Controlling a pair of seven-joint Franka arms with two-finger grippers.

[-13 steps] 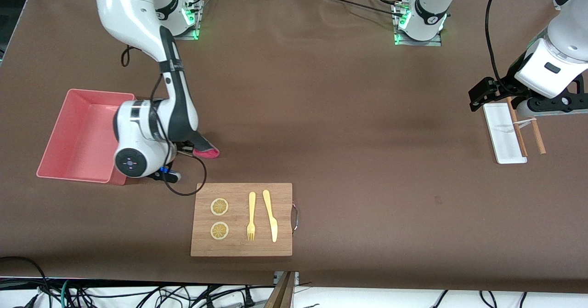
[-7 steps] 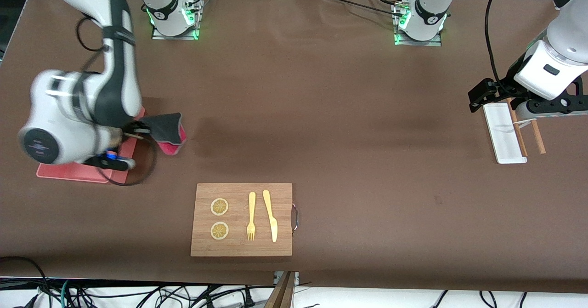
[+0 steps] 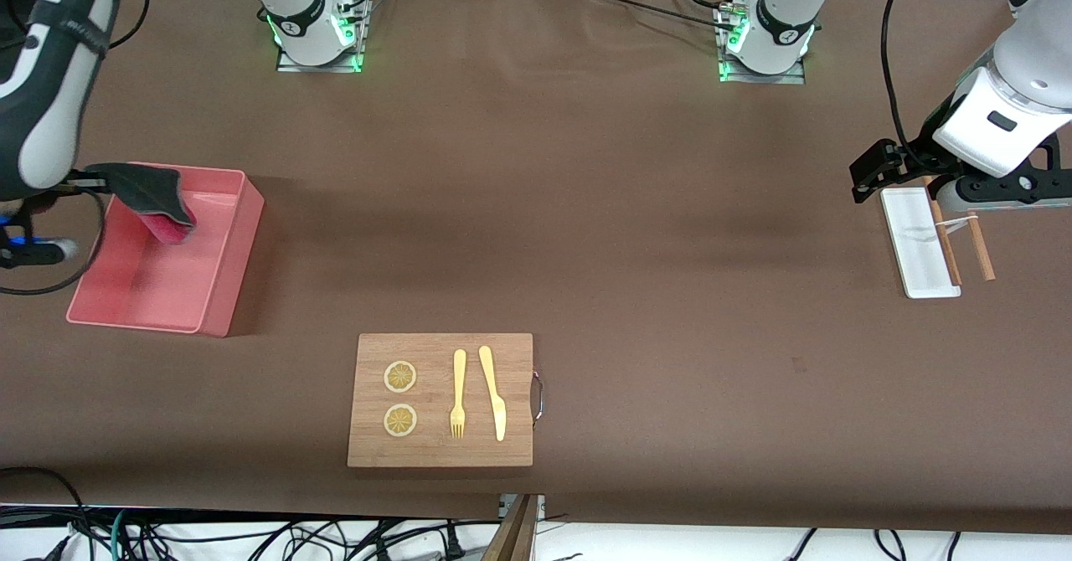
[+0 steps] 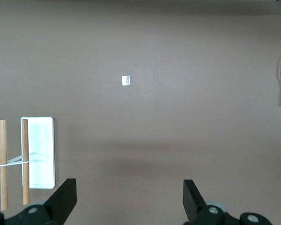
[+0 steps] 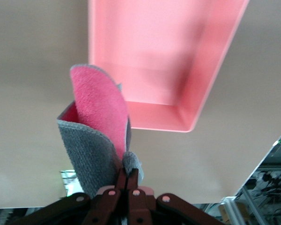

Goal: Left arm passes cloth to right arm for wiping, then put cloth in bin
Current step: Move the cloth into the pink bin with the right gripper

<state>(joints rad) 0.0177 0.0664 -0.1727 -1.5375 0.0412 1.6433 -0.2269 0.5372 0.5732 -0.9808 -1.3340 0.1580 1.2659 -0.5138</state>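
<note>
Next, my right gripper lets go of the cloth on the bin's bottom (image 3: 206, 239) (image 5: 135, 72), close to the bin's side that faces the middle of the table.
The cloth (image 3: 153, 198), dark grey outside and crimson-pink inside, hangs folded over the salmon-pink bin (image 3: 228, 253) at the right arm's end of the table. My right gripper (image 3: 90, 181) is shut on one edge of it. In the right wrist view the cloth (image 5: 96, 140) rises from the shut right gripper (image 5: 129, 177), with the bin (image 5: 207, 77) below it and nothing inside that I can see. My left gripper (image 3: 873, 177) waits open with nothing in it over the table beside the white tray; its fingers (image 4: 63, 198) stand wide apart around empty space.
A wooden cutting board (image 3: 440, 452) with two lemon slices, a yellow fork and a yellow knife lies nearer to the front camera. A flat white tray (image 3: 917, 243) and two tied wooden sticks (image 3: 976, 247) lie at the left arm's end.
My right arm has swung the cloth up from the table beside the bin to above the bin. The left arm has hardly moved.
</note>
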